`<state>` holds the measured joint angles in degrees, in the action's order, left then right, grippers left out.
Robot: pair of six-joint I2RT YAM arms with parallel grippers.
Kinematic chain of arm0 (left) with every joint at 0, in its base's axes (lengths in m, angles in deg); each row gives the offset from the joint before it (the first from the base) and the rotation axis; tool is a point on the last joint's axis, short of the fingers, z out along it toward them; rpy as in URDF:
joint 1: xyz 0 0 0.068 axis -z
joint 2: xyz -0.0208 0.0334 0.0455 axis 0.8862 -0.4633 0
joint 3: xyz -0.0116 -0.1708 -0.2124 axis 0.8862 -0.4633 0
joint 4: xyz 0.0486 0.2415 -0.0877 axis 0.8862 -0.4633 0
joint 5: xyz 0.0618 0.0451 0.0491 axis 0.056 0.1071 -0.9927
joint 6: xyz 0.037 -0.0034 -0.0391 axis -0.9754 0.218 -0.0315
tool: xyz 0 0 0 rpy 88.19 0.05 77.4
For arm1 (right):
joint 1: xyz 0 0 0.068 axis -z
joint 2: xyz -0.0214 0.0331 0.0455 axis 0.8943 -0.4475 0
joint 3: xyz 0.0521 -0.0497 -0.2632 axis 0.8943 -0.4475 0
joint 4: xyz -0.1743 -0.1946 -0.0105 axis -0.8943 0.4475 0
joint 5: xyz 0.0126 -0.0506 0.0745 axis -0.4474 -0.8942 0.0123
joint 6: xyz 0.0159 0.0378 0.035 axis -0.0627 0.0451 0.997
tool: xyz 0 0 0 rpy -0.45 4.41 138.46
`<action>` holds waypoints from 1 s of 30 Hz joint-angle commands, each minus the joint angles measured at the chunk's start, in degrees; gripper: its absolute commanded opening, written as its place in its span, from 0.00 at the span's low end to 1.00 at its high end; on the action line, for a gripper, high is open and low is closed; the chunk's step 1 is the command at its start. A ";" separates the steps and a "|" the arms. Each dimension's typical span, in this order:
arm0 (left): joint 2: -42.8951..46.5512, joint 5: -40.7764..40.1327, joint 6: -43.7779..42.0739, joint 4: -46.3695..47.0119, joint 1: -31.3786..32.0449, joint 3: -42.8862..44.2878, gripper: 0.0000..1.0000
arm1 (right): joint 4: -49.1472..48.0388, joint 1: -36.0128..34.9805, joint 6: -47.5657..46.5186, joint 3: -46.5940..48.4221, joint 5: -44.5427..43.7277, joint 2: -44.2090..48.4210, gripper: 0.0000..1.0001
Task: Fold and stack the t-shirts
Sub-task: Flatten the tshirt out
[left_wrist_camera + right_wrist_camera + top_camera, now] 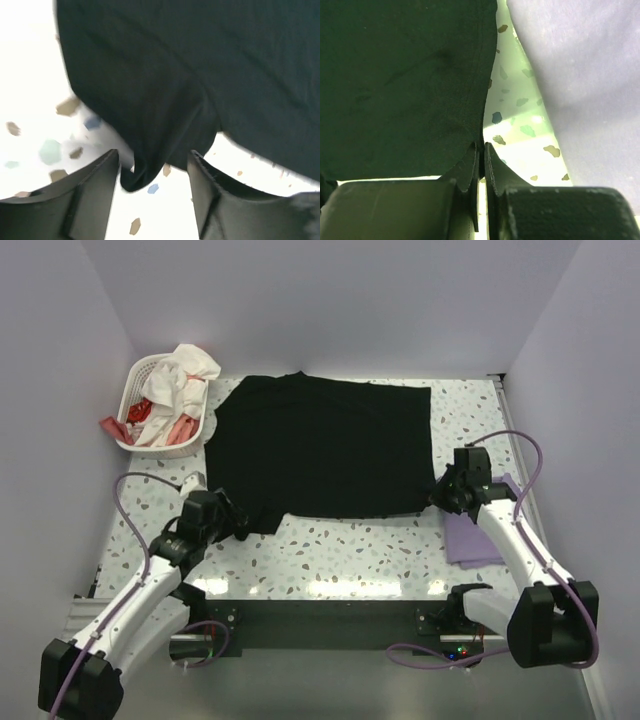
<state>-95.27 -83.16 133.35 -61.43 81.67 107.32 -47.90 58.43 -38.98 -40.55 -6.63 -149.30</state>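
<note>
The black t-shirt's edge [209, 474] [63, 45] just in front of the white laundry basket is the next place for my left gripper to go to and close.
The black t-shirt [320, 445] lies spread flat across the middle of the table. The folded lavender t-shirt [470, 538] lies at the near right, partly under my right arm. My left gripper [240, 518] is at the black shirt's near-left corner. In the left wrist view it [152, 172] is open, and the shirt's corner [145, 165] hangs between the fingers unpinched. My right gripper [441, 498] is at the near-right corner. In the right wrist view it [481, 152] is shut on the black shirt's hem [410, 85], with the lavender shirt [580, 75] to its right.
A white laundry basket [133, 390] holding white and red cloth stands at the back left, just left of the black shirt. White walls close in the table on the left, back and right. Speckled tabletop [340, 550] shows in front of the shirt.
</note>
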 commanded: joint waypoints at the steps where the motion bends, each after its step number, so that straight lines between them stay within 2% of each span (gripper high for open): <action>1: -1.80 -11.39 2.35 -2.46 0.07 9.00 0.64 | 0.82 0.25 -1.69 3.99 -0.82 -0.35 0.00; 2: -2.94 -15.50 3.32 -3.86 -0.10 10.58 0.63 | 0.64 0.25 -1.60 4.52 -0.38 -0.52 0.00; 5: -8.73 -20.36 5.17 -6.60 -1.33 15.51 0.62 | -0.24 0.25 -1.51 5.14 2.17 -2.02 0.00; 7: -12.08 -21.08 5.00 -6.17 -2.91 17.53 0.60 | -0.77 0.25 -1.34 4.96 2.09 -2.54 0.00; 11: -20.61 -17.58 2.89 -1.78 -11.33 17.54 0.54 | -1.82 0.25 -1.69 4.70 4.89 -1.85 0.00; 14: -25.53 -17.48 2.72 1.48 -13.55 17.36 0.51 | -1.74 0.25 -2.30 4.87 5.16 -1.58 0.00; 30: -41.53 -11.68 -0.27 17.11 -15.84 17.89 0.43 | -3.32 0.25 -3.09 3.38 8.33 -1.14 0.00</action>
<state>-135.49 -96.32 134.66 -51.44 66.26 124.48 -49.19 58.60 -40.99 -37.75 0.60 -151.66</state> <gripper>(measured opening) 0.439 0.027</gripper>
